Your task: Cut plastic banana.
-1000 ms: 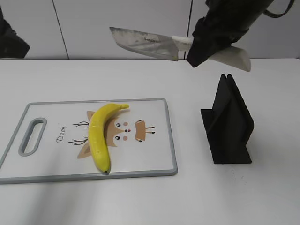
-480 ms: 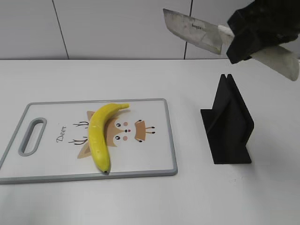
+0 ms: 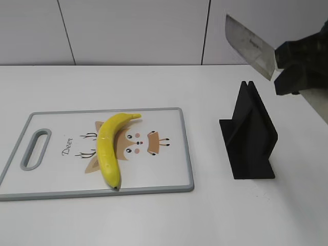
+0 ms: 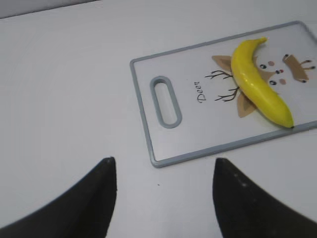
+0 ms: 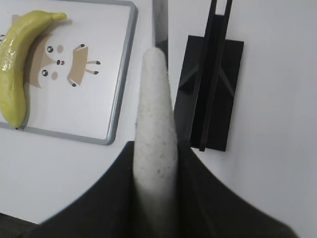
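Next, my right gripper puts the knife down in the empty slot of the black knife stand (image 3: 263, 119) (image 5: 210, 84). The knife is now high above that stand.
The yellow plastic banana (image 3: 108, 147) lies whole on the white cutting board (image 3: 164, 174) with a deer drawing, and it also shows in the left wrist view (image 4: 257, 82) and the right wrist view (image 5: 17, 64). My right gripper (image 3: 294, 69) is shut on the white handle (image 5: 156, 134) of a knife, whose steel blade (image 3: 248, 45) points up-left, high above the black knife stand (image 3: 250, 136). My left gripper (image 4: 161, 163) is open and empty above bare table, left of the board; it is out of the exterior view.
The black knife stand (image 5: 210, 79) is upright on the table right of the board, with an empty slot on top. The board's handle hole (image 3: 35, 148) is at its left end. A grey panelled wall runs behind the table.
My right gripper has carried the knife rightward, from above the board's right end to above the black stand. The banana and board have not moved.
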Controlling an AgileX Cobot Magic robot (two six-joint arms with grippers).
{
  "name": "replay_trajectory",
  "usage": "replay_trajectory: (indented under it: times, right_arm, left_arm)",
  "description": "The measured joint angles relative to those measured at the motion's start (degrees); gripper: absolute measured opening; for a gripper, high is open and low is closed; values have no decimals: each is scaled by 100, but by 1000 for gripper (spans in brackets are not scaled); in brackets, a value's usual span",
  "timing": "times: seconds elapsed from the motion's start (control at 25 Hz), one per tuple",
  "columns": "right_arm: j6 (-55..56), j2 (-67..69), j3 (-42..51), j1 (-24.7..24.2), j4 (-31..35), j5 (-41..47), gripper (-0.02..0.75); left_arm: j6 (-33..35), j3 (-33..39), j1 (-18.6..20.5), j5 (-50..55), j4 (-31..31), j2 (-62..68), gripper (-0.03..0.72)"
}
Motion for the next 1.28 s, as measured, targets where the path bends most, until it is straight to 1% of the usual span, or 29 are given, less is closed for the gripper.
replay_trajectory:
  times: [0.12,0.24,0.36,0.44,0.52,0.72,0.96,1.28]
  right_arm:
    - [265,-11,274,0,-4,-136,184]
    - [509,-11,517,0,-30,-325,184]
    - [876,-6,646,0,-225,-435,184]
    - [1060,-6,670,0,-348,-453,184]
    - [1163,-6,670,0,-407,-460,184]
    - [1310,-6,671,0,-412,-478,184]
    - [1379,227,671,0,-395,-473,184]
    - [1395,617,676,0,-374,-473,184]
  left_arm:
    - [30,278,0,134,-353,-841,585]
    - [198,491,0,369,-659,-1655,583]
    - [350,594,0,618,-732,-2248,583]
    - [526,654,0,724,-768,-2235,578]
    - [630,707,0,615,-853,-2253,569]
    - [668,887,0,159,-866,-2314,552]
    - [668,896,0,75,-871,-2314,549]
    - [668,896,0,69,-889,-2314,498]
